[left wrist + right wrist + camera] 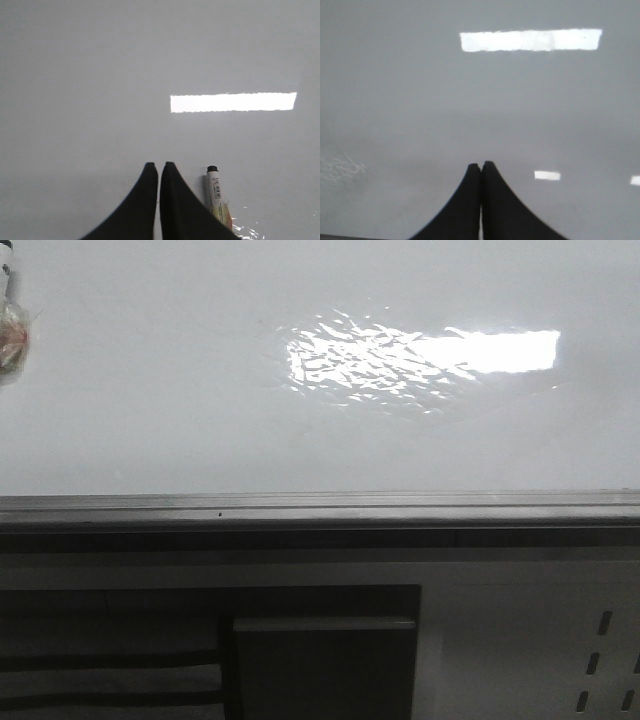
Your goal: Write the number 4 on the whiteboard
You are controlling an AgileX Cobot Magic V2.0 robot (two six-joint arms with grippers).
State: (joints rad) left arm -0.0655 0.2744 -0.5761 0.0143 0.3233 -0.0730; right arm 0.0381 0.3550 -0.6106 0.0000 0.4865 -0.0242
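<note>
Next, my left gripper will go to the plastic-wrapped part (pixel 7 343) (pixel 220 216) of the white marker, away from its black cap, and close there.
The whiteboard (pixel 180 390) fills the front view, glossy white with a rippled light reflection and a grey frame edge (pixel 320 506) along its near side. No number 4 shows on it. A white marker with a black cap (pixel 216 192) lies on the board just beside my left gripper (pixel 159 165), which is shut and empty. The marker also shows at the far left edge of the front view (pixel 12 325). My right gripper (pixel 481 164) is shut and empty over bare board (pixel 420 100). Neither gripper shows in the front view.
Below the board's frame are a dark panel with a grey block (pixel 325 665) and a white perforated panel (pixel 600 660) at the right. Bright ceiling-light reflections lie on the board (pixel 232 102).
</note>
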